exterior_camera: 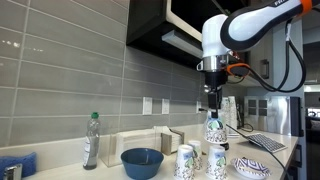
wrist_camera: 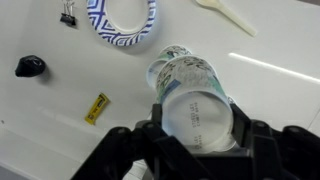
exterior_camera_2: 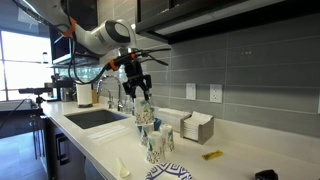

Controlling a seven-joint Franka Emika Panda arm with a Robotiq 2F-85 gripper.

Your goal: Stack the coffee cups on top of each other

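Note:
Next, I let go of the white green-patterned coffee cup on the upside-down coffee cup (exterior_camera: 218, 157) (wrist_camera: 172, 63) nearest the blue-and-white dish.
My gripper (exterior_camera: 212, 108) is shut on a white paper coffee cup with a green-blue print (exterior_camera: 213, 128) and holds it upside down above the counter. Three more patterned coffee cups stand upside down on the counter, one directly below the held cup (exterior_camera: 217, 160) and two beside it (exterior_camera: 186, 160). In the wrist view the held cup's round base (wrist_camera: 197, 110) faces the camera between the fingers of the gripper (wrist_camera: 197, 135), and its printed wall (wrist_camera: 185, 68) runs down toward the counter. In an exterior view the gripper (exterior_camera_2: 140, 97) holds the cup (exterior_camera_2: 145, 113) over the cups on the counter (exterior_camera_2: 155, 148).
A blue bowl (exterior_camera: 142, 160) and a clear bottle (exterior_camera: 91, 140) stand nearby. A blue-and-white patterned dish (wrist_camera: 122, 22) lies near the cups, along with a plastic spoon (wrist_camera: 225, 15), a binder clip (wrist_camera: 68, 15), a yellow packet (wrist_camera: 96, 108) and a black object (wrist_camera: 30, 66). A sink (exterior_camera_2: 95, 117) is set into the counter.

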